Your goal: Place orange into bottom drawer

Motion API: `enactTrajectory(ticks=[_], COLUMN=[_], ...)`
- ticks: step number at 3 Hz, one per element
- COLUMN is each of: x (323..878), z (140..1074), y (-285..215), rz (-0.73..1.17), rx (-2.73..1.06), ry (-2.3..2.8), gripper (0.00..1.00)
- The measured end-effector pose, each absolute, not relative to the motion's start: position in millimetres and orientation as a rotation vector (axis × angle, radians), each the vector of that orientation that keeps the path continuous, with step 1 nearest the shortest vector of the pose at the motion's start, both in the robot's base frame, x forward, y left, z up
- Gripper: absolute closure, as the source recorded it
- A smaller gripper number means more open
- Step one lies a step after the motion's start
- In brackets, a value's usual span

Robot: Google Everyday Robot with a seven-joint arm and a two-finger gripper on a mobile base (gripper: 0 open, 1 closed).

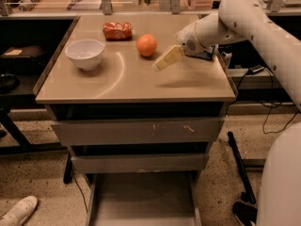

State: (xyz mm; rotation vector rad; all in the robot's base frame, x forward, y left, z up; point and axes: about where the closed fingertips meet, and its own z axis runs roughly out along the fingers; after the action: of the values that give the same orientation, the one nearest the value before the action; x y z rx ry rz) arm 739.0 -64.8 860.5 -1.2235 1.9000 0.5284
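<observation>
The robot's gripper needs to next move to the orange near the red can and close around the orange's middle (146, 46).
The orange (146, 45) sits on the tan tabletop (131, 79), toward the back and near the middle. My gripper (162, 63) hangs just right of and in front of the orange, a short gap away, pointing down-left toward it. It holds nothing. The bottom drawer (141, 202) is pulled out at the base of the cabinet, its flat grey floor bare.
A white bowl (85, 54) stands at the table's left. A red can lies at the back, left of the orange. A dark object (207, 55) lies under my arm at the right. Two shut drawer fronts (136, 132) sit above the open drawer. A white shoe (19, 212) lies on the floor at the lower left.
</observation>
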Motion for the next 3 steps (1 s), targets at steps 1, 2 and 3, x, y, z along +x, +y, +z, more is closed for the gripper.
enactTrajectory(ticks=[1, 2, 3], x=[750.4, 760.3, 772.9], z=[856.8, 861.6, 858.4], y=[-37.6, -10.9, 1.3], rz=[0.591, 0.559, 0.510], rx=[-1.212, -1.223, -1.178], ry=[1.834, 1.769, 1.750], gripper=[0.00, 0.00, 0.00])
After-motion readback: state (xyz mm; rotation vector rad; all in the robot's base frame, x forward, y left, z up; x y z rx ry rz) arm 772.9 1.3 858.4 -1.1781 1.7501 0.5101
